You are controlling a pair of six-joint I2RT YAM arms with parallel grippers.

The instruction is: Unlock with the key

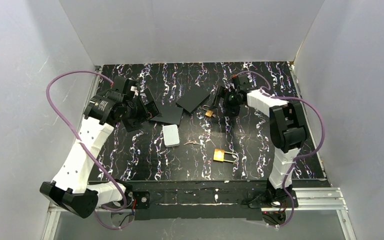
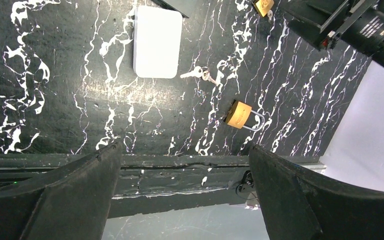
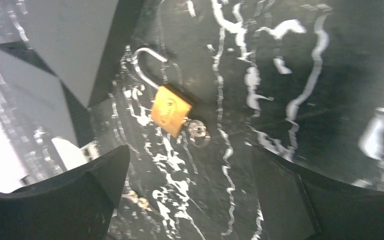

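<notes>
The robot's right gripper should next go to the loose pair of keys beside the white rounded pad and close on a key's head [image 1: 192, 142] [image 3: 141, 202].
A small brass padlock [image 3: 170, 116] lies on the black marbled table [image 3: 290, 60] with its shackle [image 3: 147, 65] swung open and a key [image 3: 198, 131] stuck in its base. In the top view this padlock [image 1: 209, 112] sits at the back, just left of my right gripper [image 1: 222, 100]. My right gripper [image 3: 189, 151] is open, hovering just short of the lock and holding nothing. A second brass padlock [image 2: 240, 115], its shackle closed, lies near the front. My left gripper [image 2: 184, 146] is open and empty, raised at the back left [image 1: 141, 109].
A loose pair of keys [image 1: 191, 142] lies mid-table beside a white rounded pad [image 1: 171, 135]. Two black flat plates [image 1: 194, 98] [image 1: 167, 114] rest at the back centre. Grey walls enclose the table on three sides.
</notes>
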